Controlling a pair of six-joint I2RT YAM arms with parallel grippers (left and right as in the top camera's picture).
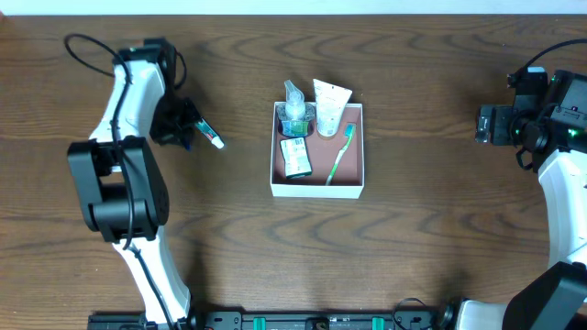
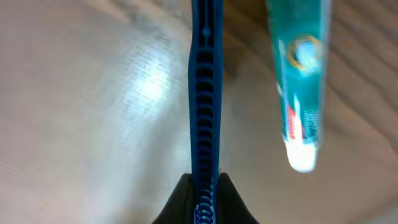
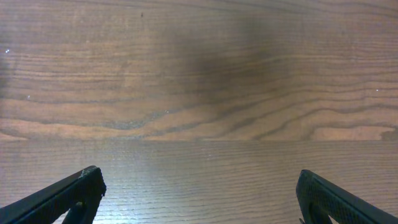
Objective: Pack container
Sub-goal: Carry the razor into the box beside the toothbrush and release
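Observation:
Next, my left gripper releases the blue ribbed handle between the green toothbrush and the container's right side [image 1: 349,159].
The container [image 1: 348,174], a shallow white-walled box with a pink-brown inside, sits at the table's middle. It holds a clear bottle [image 1: 294,108], a white tube [image 1: 329,106], a green toothbrush [image 1: 340,152] and a small green-and-white box [image 1: 294,157]. My left gripper [image 1: 183,126] is at the far left, low over the table. It is shut on a slim blue ribbed handle [image 2: 204,93] that runs straight out between the fingers [image 2: 231,199]. A teal toothpaste tube [image 2: 298,81] with a white cap lies on the wood [image 1: 209,136] just beside it. My right gripper [image 3: 202,196] is open over bare wood.
The right arm [image 1: 523,124] stays near the table's right edge, far from the box. Dark wood-grain tabletop [image 1: 431,229] surrounds the container on all sides. The arm bases stand along the front edge [image 1: 321,321].

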